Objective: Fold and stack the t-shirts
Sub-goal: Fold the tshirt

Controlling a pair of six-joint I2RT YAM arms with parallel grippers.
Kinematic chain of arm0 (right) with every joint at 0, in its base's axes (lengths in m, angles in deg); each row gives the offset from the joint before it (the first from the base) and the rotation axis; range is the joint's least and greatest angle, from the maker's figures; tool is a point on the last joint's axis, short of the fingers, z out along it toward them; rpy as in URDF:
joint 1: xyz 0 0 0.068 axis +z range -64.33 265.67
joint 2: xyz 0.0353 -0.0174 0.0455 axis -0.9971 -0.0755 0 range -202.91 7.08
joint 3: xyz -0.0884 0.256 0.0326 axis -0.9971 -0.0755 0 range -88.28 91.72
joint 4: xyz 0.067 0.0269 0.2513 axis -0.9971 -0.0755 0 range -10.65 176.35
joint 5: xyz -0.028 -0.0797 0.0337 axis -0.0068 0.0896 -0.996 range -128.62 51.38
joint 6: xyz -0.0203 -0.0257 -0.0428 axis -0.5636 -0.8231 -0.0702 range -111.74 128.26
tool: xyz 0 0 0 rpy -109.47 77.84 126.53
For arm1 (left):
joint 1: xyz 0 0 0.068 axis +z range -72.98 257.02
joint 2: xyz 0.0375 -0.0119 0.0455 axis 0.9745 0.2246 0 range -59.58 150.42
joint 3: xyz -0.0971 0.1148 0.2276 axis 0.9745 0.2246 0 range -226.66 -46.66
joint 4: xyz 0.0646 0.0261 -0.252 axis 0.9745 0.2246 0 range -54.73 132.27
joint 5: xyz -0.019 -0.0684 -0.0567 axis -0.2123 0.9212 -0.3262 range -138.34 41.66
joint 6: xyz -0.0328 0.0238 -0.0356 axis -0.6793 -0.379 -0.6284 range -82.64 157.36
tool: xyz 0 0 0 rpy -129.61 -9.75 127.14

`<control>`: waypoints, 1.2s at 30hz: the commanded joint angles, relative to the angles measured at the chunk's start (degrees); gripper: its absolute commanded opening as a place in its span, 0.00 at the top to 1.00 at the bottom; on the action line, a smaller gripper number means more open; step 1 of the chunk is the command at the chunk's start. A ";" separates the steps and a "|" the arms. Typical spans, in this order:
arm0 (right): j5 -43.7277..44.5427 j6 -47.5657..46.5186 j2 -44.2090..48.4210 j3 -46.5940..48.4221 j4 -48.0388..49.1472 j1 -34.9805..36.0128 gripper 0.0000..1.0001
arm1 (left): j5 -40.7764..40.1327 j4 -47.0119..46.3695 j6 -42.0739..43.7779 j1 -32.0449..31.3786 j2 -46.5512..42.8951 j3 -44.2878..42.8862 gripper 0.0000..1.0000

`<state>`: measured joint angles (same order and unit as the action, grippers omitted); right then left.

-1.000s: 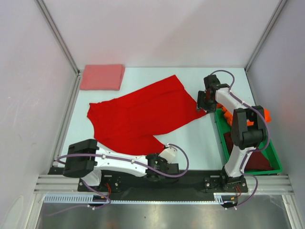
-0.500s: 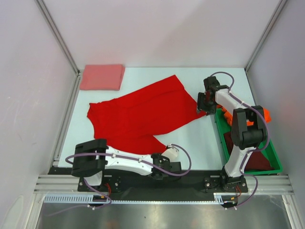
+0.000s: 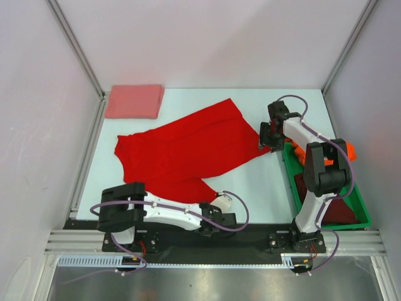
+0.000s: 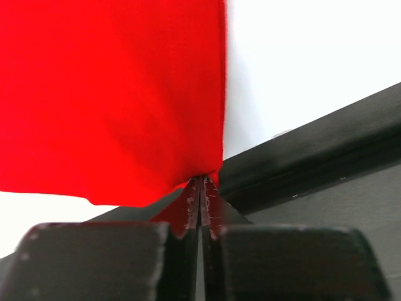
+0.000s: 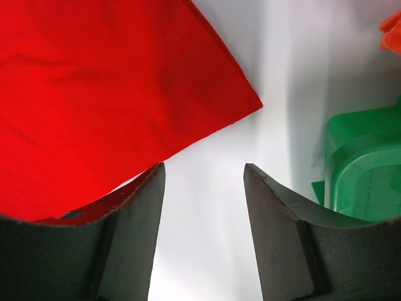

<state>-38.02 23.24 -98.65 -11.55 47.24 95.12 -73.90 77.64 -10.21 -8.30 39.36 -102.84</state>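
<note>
The closed fingers of my left gripper touch only the edge of the red t-shirt's near corner, so they should open, lift clear and take a fuller pinch of cloth (image 4: 187,164).
A bright red t-shirt (image 3: 182,150) lies spread out across the middle of the table. My left gripper (image 3: 217,195) is at its near corner, close to the black base rail. In the left wrist view its jaws (image 4: 202,185) are shut together on the tip of the red cloth (image 4: 113,94). My right gripper (image 3: 267,144) stands open just off the shirt's right corner, and bare table shows between its fingers (image 5: 203,172). The red cloth (image 5: 94,94) lies beside and behind the left finger. A salmon-pink t-shirt (image 3: 133,101) lies folded at the far left corner.
A green bin (image 3: 332,226) stands at the right edge beside the right arm, holding an orange t-shirt (image 3: 349,150) and a dark maroon one (image 3: 338,210). Its corner (image 5: 363,169) is close to my right finger. Walls enclose the table on three sides.
My left gripper has closed onto the near corner of the red t-shirt, and the left arm has settled a little. The right arm has not moved.
</note>
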 commanded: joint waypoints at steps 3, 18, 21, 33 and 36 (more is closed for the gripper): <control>-0.07 1.19 1.67 -0.09 0.88 -1.54 0.42 | -4.05 4.46 -0.94 0.50 -3.31 -0.94 1.00; -0.07 1.10 0.97 0.44 0.88 -1.72 0.42 | -6.61 4.65 1.43 0.77 -5.34 -2.88 0.74; -0.07 0.57 1.32 0.26 0.88 -1.72 0.41 | -6.87 3.60 2.30 2.25 -4.72 -2.09 0.83; -1.48 0.75 3.25 -0.44 0.97 -1.02 0.42 | 7.44 -14.41 12.41 17.10 -1.82 4.76 0.90; -1.22 0.40 3.43 -0.35 0.71 -0.84 0.42 | 6.32 -16.01 14.26 19.66 -0.15 4.51 0.90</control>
<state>-39.09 24.07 -98.32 -11.79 47.44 93.88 -69.33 68.59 0.81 8.29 35.10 -99.74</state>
